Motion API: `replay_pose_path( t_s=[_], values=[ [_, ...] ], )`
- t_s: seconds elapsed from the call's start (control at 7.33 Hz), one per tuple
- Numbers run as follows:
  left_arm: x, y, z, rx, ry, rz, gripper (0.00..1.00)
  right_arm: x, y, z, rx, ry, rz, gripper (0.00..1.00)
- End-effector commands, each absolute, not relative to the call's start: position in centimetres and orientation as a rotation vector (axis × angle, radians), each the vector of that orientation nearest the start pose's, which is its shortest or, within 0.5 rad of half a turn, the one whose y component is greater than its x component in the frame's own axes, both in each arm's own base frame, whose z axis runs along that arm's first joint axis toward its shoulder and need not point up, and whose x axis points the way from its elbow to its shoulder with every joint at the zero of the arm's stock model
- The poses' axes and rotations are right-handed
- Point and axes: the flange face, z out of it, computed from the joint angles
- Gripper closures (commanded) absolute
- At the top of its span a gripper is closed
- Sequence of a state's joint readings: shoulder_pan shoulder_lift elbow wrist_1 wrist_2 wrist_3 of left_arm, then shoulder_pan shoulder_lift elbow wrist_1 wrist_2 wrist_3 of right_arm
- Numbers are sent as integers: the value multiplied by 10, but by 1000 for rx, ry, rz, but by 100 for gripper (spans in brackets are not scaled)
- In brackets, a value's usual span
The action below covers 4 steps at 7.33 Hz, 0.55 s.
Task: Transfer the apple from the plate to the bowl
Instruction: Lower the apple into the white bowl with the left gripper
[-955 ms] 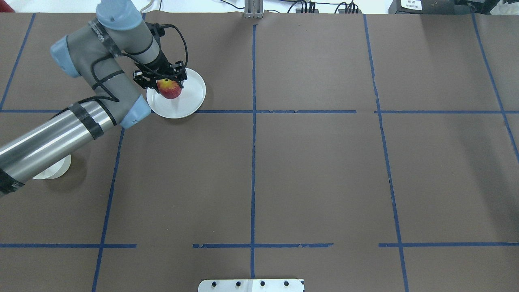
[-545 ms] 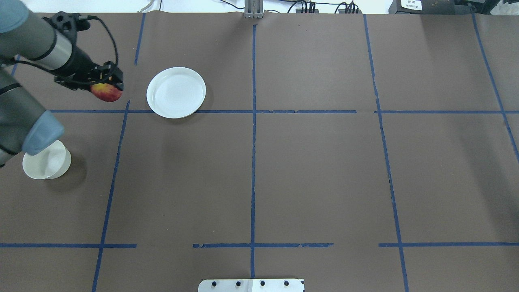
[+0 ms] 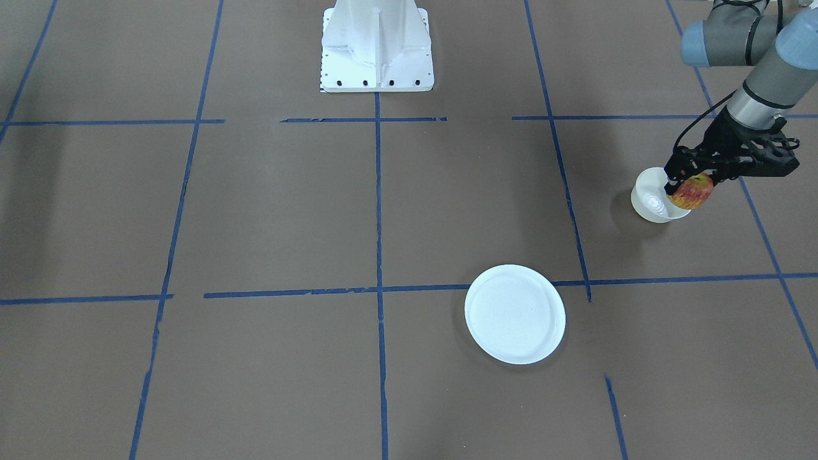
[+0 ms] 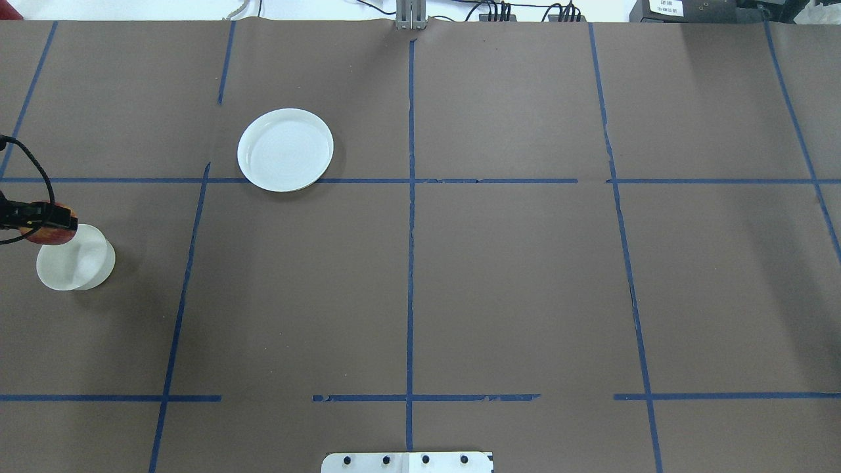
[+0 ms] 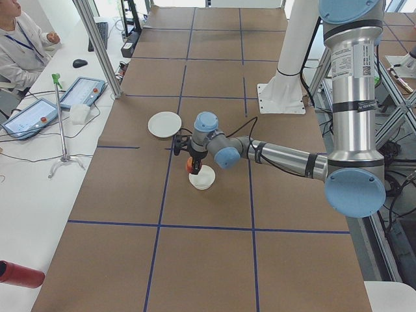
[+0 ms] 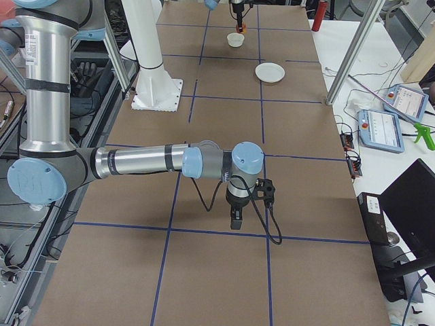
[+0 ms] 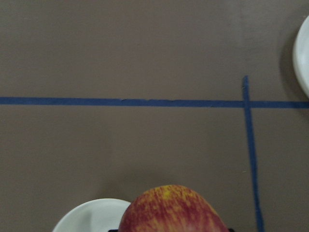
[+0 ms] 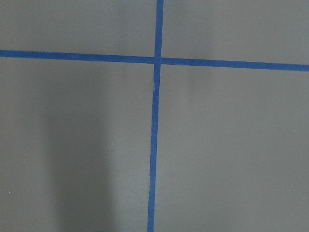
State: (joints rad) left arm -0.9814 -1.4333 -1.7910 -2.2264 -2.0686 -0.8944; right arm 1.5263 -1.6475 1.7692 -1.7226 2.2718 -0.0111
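The robot's left gripper will release the small red apple inside the cream-white bowl (image 3: 668, 196), close to the middle of the bowl's hollow.
My left gripper (image 3: 693, 182) is shut on the small red apple (image 3: 692, 191) and holds it in the air over the edge of the cream-white bowl (image 3: 648, 202). In the overhead view the apple (image 4: 52, 234) overlaps the bowl's (image 4: 79, 263) far left rim. The left wrist view shows the apple (image 7: 171, 210) at the bottom with the bowl's rim (image 7: 89, 217) beside it. The white plate (image 4: 285, 150) lies bare, apart from the bowl. My right gripper (image 6: 235, 221) hangs low over the table far from these; whether it is open or shut cannot be told.
Blue tape lines (image 4: 410, 197) split the brown table into squares. The robot's white base (image 3: 377, 45) stands at the table's robot side. An operator (image 5: 19, 39) and tablets (image 5: 81, 91) are on the white bench beyond the table.
My left gripper has carried the apple off the plate, leftward and toward the robot, to the bowl's edge. The plate is now bare.
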Motion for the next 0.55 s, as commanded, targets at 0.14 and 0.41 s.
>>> replay_pose_path(
  t_s=[0.14,0.41],
  values=[
    [201,-436,572,197,828,-96,100,49,-457,618,-41,-700,-42,0],
    [219,-430,569,172,840,-81,100,49,-457,618,-41,-700,-42,0]
  ],
)
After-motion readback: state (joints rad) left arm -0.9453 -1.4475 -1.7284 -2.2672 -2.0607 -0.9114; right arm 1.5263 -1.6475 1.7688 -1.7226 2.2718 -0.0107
